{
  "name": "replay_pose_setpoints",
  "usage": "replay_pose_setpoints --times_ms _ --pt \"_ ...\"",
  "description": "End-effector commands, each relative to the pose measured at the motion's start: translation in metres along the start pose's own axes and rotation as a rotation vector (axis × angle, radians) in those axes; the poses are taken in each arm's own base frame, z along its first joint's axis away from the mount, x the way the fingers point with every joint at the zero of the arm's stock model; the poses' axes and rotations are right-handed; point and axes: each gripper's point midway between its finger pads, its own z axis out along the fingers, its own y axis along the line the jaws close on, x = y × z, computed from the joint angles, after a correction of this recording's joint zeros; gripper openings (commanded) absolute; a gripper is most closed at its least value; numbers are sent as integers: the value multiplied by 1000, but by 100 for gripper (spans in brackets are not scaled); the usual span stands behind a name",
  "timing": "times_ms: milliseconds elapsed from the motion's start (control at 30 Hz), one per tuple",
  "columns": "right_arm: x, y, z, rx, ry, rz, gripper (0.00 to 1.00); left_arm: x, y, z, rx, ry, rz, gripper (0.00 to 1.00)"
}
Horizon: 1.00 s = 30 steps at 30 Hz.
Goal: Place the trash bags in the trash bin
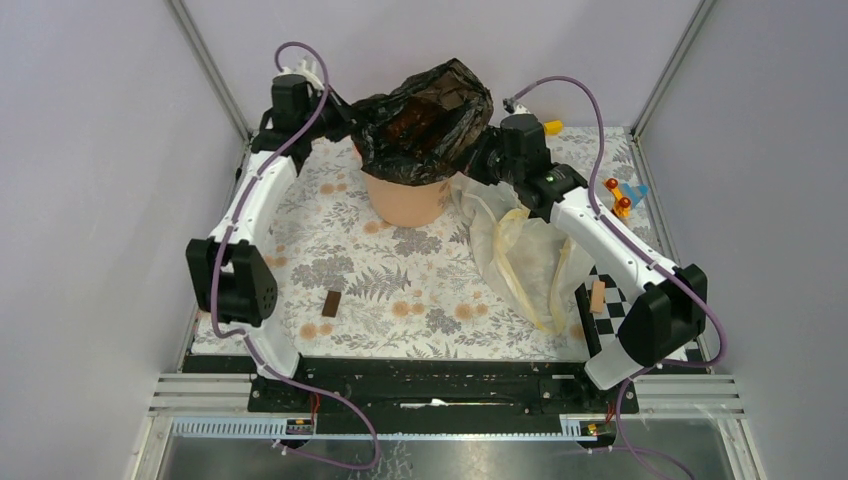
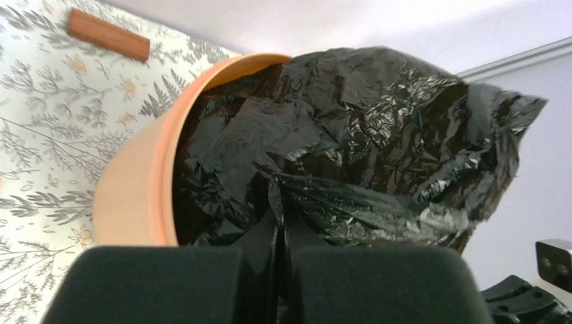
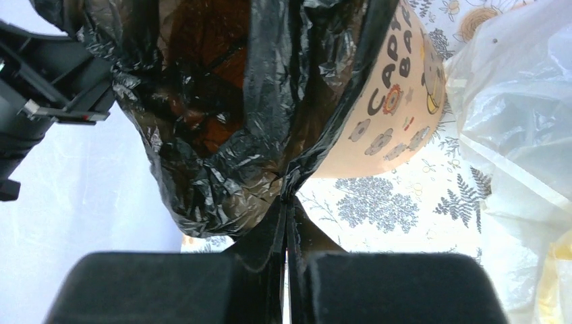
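Note:
The black trash bag's edge sits high above the trash bin's rim, so next my right gripper opens, grabs the bag's edge (image 1: pixel 488 108) farther outward and lowers it.
The peach-orange trash bin (image 1: pixel 404 200) stands at the back middle of the table. A black trash bag (image 1: pixel 425 120) is draped over its mouth and puffs up above the rim. My left gripper (image 1: pixel 342 118) is shut on the bag's left edge; in the left wrist view the film (image 2: pixel 351 135) is pinched between the shut jaws (image 2: pixel 278 212) beside the bin's rim (image 2: pixel 168 135). My right gripper (image 1: pixel 478 155) is shut on the bag's right edge; the right wrist view shows the film (image 3: pixel 222 135) pinched at the jaws (image 3: pixel 289 201), with the bin's printed wall (image 3: pixel 398 101) behind.
A crumpled translucent cream bag (image 1: pixel 525 255) lies on the table right of the bin, under my right arm. A small brown block (image 1: pixel 332 303) lies front left. A tan block (image 1: pixel 598 296) sits on a checkered patch front right. Small toys (image 1: pixel 622 195) lie back right.

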Motion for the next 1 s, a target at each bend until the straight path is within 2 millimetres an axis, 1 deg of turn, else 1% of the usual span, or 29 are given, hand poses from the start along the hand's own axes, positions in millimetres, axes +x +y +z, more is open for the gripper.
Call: replay_pose_setpoints --times_ms 0,67,133,233,300,333,433,500,600,633,667,733,767,900,967 --pt "5 -6 -4 -1 22 -31 0 3 -2 26 3 11 20 0" --pt "6 -9 -2 7 24 -36 0 11 -1 39 7 37 17 0" --pt "5 -10 -1 10 21 -46 0 14 -1 46 3 52 21 0" --pt "3 -9 -1 11 25 -64 0 11 -1 45 -13 47 38 0" --pt "4 -5 -1 -3 44 -80 0 3 -5 35 -32 31 62 0" --pt "6 -4 -1 -13 57 -88 0 -5 -11 25 -33 6 81 0" --pt "14 -3 3 -31 98 -89 0 -24 -19 -5 -36 -59 97 0" --pt "19 -6 7 -28 116 -88 0 -36 -15 -27 -49 -98 86 0" --pt "24 -13 13 -10 127 -96 0 -48 6 -56 -81 -133 51 0" --pt "24 -17 15 0 127 -98 0 -47 11 -63 -89 -136 42 0" --pt "25 -20 18 13 125 -101 0 -53 23 -72 -112 -155 32 0" --pt "25 -27 25 40 120 -115 0 -54 38 -80 -141 -170 21 0" --pt "25 -30 28 55 117 -118 0 -51 43 -78 -142 -165 17 0" --pt "20 -45 38 122 93 -143 0 -29 62 -60 -133 -83 -23 0" --pt "15 -53 43 157 71 -166 0 -24 71 -51 -134 -78 -40 0"
